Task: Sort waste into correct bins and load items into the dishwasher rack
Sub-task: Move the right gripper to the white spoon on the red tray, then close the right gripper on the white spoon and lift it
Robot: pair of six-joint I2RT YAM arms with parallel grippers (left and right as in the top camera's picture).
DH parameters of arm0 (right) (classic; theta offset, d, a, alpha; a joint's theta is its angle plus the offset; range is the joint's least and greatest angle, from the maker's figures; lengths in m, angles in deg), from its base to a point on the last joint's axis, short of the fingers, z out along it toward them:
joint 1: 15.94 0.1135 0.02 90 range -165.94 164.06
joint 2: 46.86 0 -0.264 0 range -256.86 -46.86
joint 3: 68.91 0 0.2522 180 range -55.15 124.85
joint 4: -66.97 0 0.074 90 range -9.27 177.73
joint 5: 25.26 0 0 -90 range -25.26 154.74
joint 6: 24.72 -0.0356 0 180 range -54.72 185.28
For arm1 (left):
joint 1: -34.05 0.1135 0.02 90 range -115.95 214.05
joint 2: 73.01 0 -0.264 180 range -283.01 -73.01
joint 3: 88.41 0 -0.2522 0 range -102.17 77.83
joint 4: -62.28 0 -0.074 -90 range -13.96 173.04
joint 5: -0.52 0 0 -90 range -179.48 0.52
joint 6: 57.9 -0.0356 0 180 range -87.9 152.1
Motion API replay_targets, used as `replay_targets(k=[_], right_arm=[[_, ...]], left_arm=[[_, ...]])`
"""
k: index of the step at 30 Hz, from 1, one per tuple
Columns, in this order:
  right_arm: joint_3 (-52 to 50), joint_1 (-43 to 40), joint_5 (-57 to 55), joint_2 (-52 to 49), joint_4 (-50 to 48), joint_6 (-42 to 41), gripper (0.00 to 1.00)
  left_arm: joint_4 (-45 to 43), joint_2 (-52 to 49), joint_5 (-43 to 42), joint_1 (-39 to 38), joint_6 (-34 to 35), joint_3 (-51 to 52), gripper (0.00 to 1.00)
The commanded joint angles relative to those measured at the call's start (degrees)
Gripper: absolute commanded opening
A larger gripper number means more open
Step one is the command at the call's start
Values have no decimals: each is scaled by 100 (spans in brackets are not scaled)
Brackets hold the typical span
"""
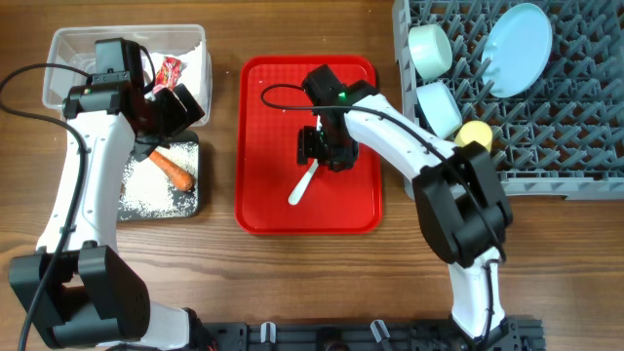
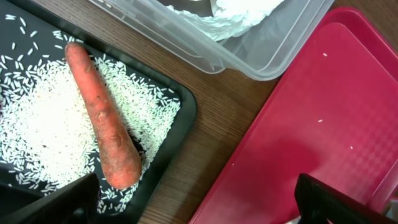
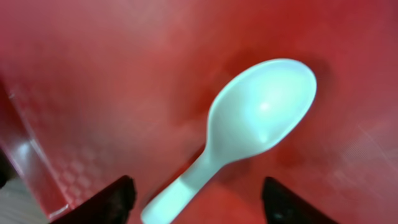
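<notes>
The white spoon's handle slants toward one finger. Next, my right gripper lifts clear and takes the white spoon nearer its wide end [image 3: 264,107] before loading it.
The white spoon [image 1: 301,186] lies on the flat red tray [image 1: 263,210]; my right gripper [image 1: 325,148] is open just above it, its fingers either side of the handle [image 3: 186,180]. The orange carrot [image 1: 174,168] lies on loose white rice [image 1: 146,190] in the black tray [image 1: 192,208]; both show in the left wrist view [image 2: 102,121]. My left gripper [image 1: 168,109] is open and empty above the black tray's right edge. The clear tub [image 1: 63,44] holds white tissue [image 2: 239,11] and the red wrapper [image 1: 171,71]. The grey rack [image 1: 546,146] holds the plate [image 1: 517,49], two bowls [image 1: 430,49] [image 1: 441,107] and the yellow cup [image 1: 474,134].
The red tray lies between the bins and the rack, its left edge near the black tray [image 2: 267,124]. Bare wooden table [image 1: 312,273] runs along the front. The rack's front rim [image 1: 561,185] is at the right.
</notes>
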Motion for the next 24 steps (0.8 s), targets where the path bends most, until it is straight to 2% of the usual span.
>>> replay_targets(k=[1,6,10,14,20,24], right_arm=[[87,-98,199,-363,-17,-120,59],[210,-107,219,-485,98,-160,57],[304,-129,267,-492,205,-55,45],[494,-229,299,-492,463,236,44],[715,-542,-1040,-492,1193,706,44],[704,-577,-1517,-538,1049,1051,44]], left_arm=[[0,7,52,4,72,-15,100],[-17,7,55,4,72,-15,100],[-17,7,55,4,50,-15,100],[-13,7,57,4,48,-15,100],[-22,7,57,7,50,-15,100],[-24,7,55,4,52,-15,100]])
